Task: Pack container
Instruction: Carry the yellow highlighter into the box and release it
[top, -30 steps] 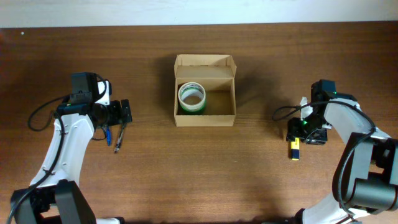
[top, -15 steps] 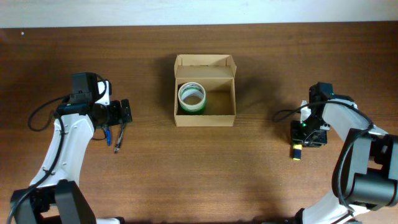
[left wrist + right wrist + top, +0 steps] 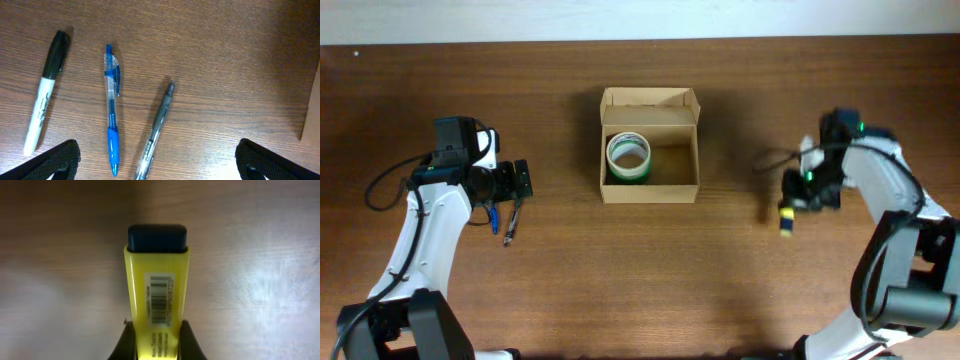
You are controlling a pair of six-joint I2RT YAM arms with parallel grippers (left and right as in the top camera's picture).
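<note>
The yellow highlighter will go down between the tape roll and the box's front side point(image 3: 643, 182), where I need to set it with my right gripper.
The container point(image 3: 675, 165), a tan cardboard box with its flap lid folded back, stands open at the table's middle. A green and white tape roll point(image 3: 628, 157) lies in its left half. Right of the box, my right gripper point(image 3: 794, 205) is shut on a yellow highlighter point(image 3: 786, 220) with a dark blue cap. In the right wrist view the fingers point(image 3: 127, 342) press both sides of the highlighter point(image 3: 156, 280), and the wood below is blurred. My left gripper point(image 3: 523, 180) stays wide open at the left, above the pens.
Under the left gripper point(image 3: 157, 162) lie a black-capped white marker point(image 3: 45, 100), a blue pen point(image 3: 112, 125) and a grey pen point(image 3: 159, 122). The blue pen point(image 3: 492, 215) and grey pen point(image 3: 510, 225) also show from overhead. A box edge point(image 3: 312, 105) shows at the right.
My right gripper has closed on the yellow highlighter and carried it a little left and away from the front edge. The left arm has not moved.
</note>
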